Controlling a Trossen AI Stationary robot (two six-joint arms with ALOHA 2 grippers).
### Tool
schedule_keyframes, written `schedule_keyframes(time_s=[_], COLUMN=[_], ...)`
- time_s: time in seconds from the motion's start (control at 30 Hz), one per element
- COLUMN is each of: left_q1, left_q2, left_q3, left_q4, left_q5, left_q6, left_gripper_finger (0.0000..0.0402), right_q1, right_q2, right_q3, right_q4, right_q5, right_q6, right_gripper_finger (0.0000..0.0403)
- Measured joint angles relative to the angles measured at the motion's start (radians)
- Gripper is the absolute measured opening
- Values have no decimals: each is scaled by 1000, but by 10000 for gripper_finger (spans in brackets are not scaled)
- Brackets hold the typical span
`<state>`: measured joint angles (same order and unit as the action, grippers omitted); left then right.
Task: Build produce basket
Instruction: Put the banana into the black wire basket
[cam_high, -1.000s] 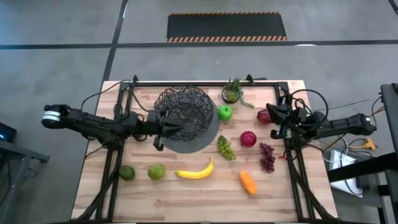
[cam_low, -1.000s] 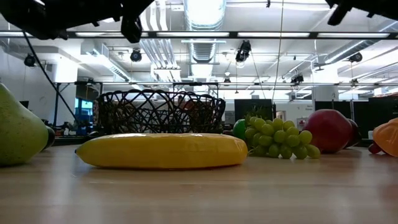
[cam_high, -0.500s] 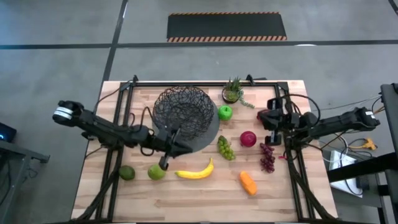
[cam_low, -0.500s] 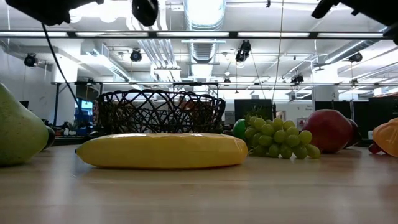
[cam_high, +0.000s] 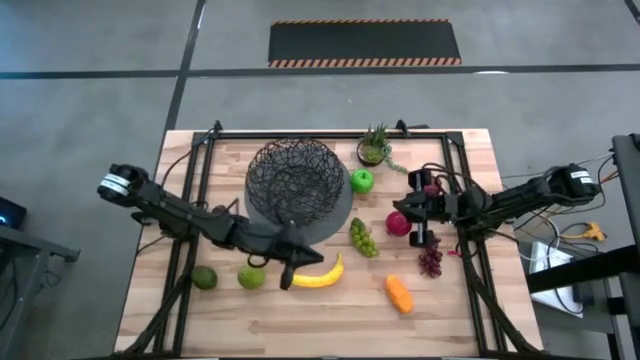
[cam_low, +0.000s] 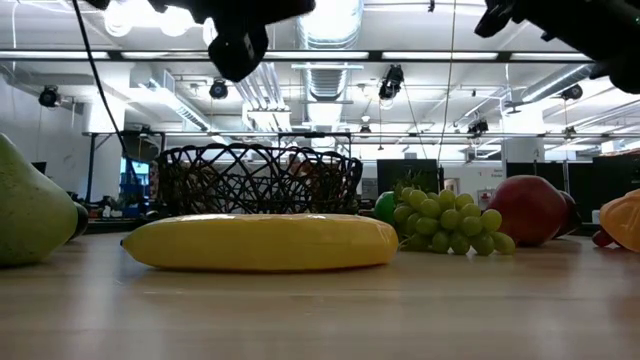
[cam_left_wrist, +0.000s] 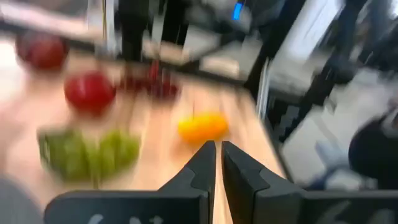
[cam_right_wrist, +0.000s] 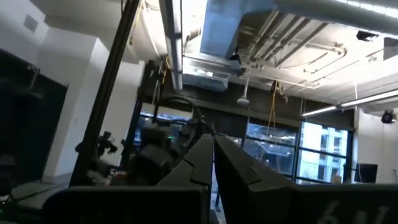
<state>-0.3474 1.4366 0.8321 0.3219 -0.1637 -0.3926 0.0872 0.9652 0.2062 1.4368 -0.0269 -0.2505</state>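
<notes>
The left gripper will next close on the body of the yellow banana (cam_high: 309, 281), toward the end that is farther from the green grapes.
The black wire-mesh basket (cam_high: 300, 180) (cam_low: 258, 180) stands on its grey base at the table's far middle. Nearer lie a lime (cam_high: 204, 278), a green pear (cam_high: 251, 276) (cam_low: 30, 215) and the yellow banana (cam_high: 318, 274) (cam_low: 265, 243). To the right are a green apple (cam_high: 362, 181), green grapes (cam_high: 363, 238) (cam_left_wrist: 87, 152), a red apple (cam_high: 398, 224) (cam_left_wrist: 90, 92), purple grapes (cam_high: 430, 256) and an orange piece (cam_high: 399, 294) (cam_left_wrist: 202, 126). My left gripper (cam_high: 300, 262) (cam_left_wrist: 217, 155) hovers shut above the banana's left end. My right gripper (cam_high: 402, 208) (cam_right_wrist: 212, 146) is shut, above the red apple.
A small potted green plant (cam_high: 375, 148) stands at the far edge, right of the basket. A second red fruit (cam_high: 425, 185) shows partly behind the right arm. A dark metal frame (cam_high: 320, 132) runs along the far edge and down both sides. Bare wood lies along the near edge.
My left gripper has swung from beside the basket's left rim toward the near edge and rightward, ending over the banana's left end. My right gripper has travelled from the table's right side leftward to above the red apple. No fruit has moved.
</notes>
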Motion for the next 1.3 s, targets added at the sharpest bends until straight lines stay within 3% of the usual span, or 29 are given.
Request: schedule_keyframes(time_s=[0.23,0.37,0.67,0.87,1.07,1.3], left_q1=[-60,-118,-145,-144,-146,-152], left_q2=[100,171,259,273,287,354], left_q3=[259,368,413,411,412,468], left_q4=[-610,-794,-783,-774,-743,-756], left_q5=[1,6,5,21,-41,-66], left_q6=[-126,-121,-98,-99,-91,-20], left_gripper_finger=[10,10,27,106,195,225], right_q1=[0,0,0,0,0,-1], right_q2=[-1,-1,-1,-1,0,0], right_q3=[0,0,-1,-1,-1,-1], right_q4=[-18,-42,-64,-71,-78,-100], right_q5=[0,0,1,3,24,88], right_q6=[21,51,49,49,41,21], right_gripper_finger=[9,9,9,9,9,9])
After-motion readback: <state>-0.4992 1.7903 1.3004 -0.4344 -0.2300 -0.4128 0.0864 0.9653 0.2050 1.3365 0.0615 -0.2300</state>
